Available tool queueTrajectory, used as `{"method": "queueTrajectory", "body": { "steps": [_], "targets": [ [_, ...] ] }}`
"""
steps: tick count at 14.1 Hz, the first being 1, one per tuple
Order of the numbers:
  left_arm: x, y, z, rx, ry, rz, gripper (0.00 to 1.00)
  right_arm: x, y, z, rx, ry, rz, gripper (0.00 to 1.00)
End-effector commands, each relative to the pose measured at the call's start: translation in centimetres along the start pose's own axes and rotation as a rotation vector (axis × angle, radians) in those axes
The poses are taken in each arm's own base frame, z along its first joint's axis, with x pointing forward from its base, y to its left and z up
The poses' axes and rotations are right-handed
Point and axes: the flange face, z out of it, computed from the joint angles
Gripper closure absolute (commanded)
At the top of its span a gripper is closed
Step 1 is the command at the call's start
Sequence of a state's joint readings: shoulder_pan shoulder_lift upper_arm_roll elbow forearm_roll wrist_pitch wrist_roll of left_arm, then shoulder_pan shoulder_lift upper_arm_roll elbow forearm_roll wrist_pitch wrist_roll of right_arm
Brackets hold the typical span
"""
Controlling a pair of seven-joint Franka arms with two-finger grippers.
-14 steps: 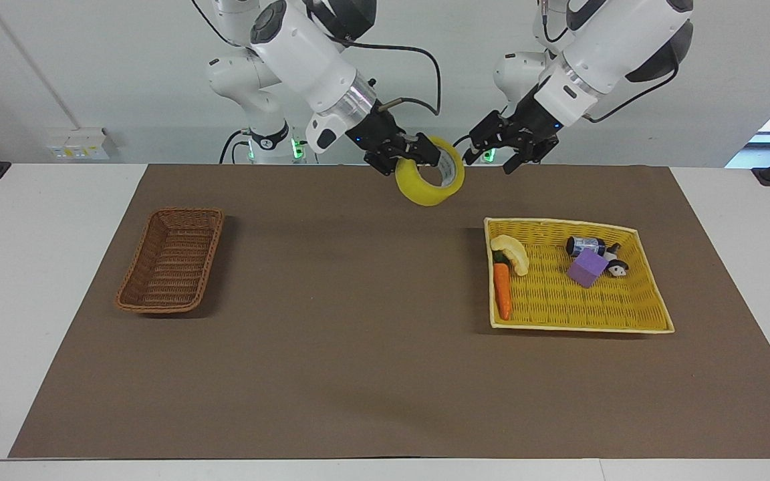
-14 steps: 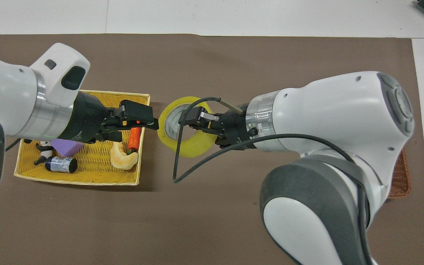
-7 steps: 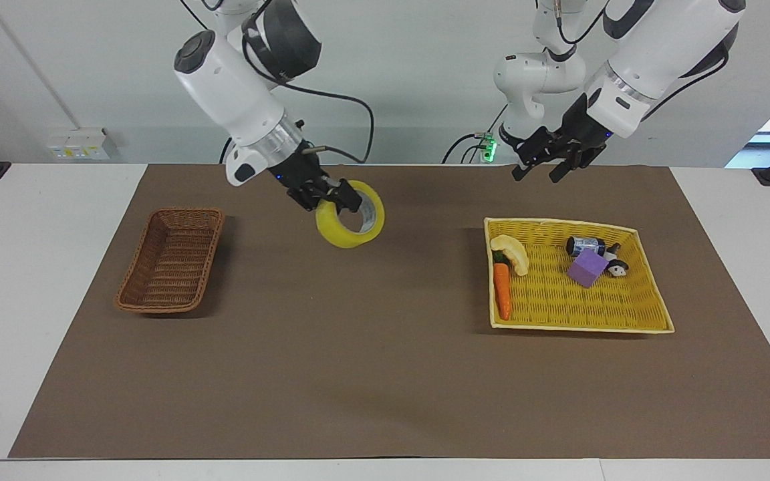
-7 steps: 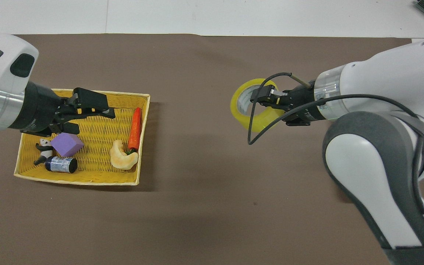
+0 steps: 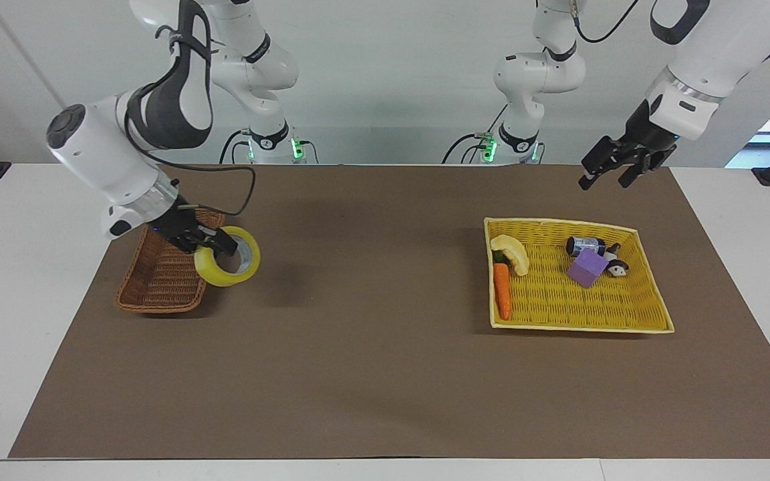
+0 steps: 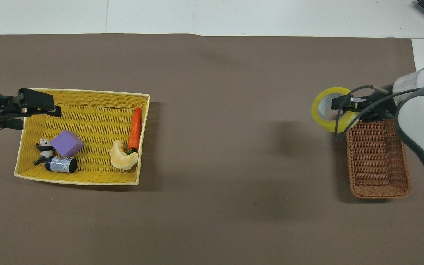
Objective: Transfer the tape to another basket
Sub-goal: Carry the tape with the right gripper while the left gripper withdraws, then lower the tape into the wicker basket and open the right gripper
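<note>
My right gripper is going to release the yellow tape roll on the middle of the dark-brown wicker basket's bottom (image 6: 383,152). The tape is now above that basket's long rim.
My right gripper (image 5: 214,244) is shut on the rim of the yellow tape roll (image 5: 228,266) and holds it in the air, over the long rim of the dark-brown wicker basket (image 5: 164,280) that faces the table's middle. In the overhead view the tape (image 6: 326,110) and right gripper (image 6: 344,103) sit by the brown basket's (image 6: 377,165) farther end. My left gripper (image 5: 609,172) is open and empty, raised over the left arm's end of the yellow tray basket (image 5: 579,327); it also shows in the overhead view (image 6: 39,106).
The yellow tray basket (image 6: 76,181) holds a carrot (image 5: 502,290), a bread piece (image 5: 513,252), a purple block (image 5: 587,267), a small can (image 5: 582,245) and a panda figure (image 5: 615,264). A brown mat (image 5: 371,347) covers the table.
My right arm has carried the tape from over the table's middle to the brown basket and lowered it. My left arm has drawn back toward its own end of the table.
</note>
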State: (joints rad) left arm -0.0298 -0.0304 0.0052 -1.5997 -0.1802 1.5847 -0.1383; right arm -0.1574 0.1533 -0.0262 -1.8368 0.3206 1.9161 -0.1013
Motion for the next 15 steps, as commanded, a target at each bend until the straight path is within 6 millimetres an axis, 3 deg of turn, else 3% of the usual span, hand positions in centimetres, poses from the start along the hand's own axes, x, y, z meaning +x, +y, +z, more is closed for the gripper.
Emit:
{"method": "queueTrajectory", "body": {
  "steps": [1, 4, 5, 10, 15],
  "targets": [
    [-0.6, -3.9, -1.0, 0.061, -0.039, 0.111, 0.00, -2.7, 4.9, -1.2, -0.039, -0.011, -0.075, 1.00],
    [-0.9, -6.3, -1.6, 0.143, -0.069, 0.168, 0.00, -4.9, 9.3, 1.0, -0.037, -0.057, -0.086, 1.00],
    [-1.1, -6.1, -2.6, 0.165, -0.069, 0.170, 0.00, -5.3, 10.5, 1.9, -0.039, -0.052, -0.103, 1.00],
    [-1.3, -5.4, -4.9, 0.173, -0.092, 0.182, 0.00, -5.9, 11.4, 4.4, -0.040, -0.069, -0.099, 1.00],
    [-1.6, -6.8, -5.0, 0.164, -0.100, 0.201, 0.00, -5.7, 11.7, 4.4, -0.068, -0.053, -0.146, 1.00]
  ]
}}
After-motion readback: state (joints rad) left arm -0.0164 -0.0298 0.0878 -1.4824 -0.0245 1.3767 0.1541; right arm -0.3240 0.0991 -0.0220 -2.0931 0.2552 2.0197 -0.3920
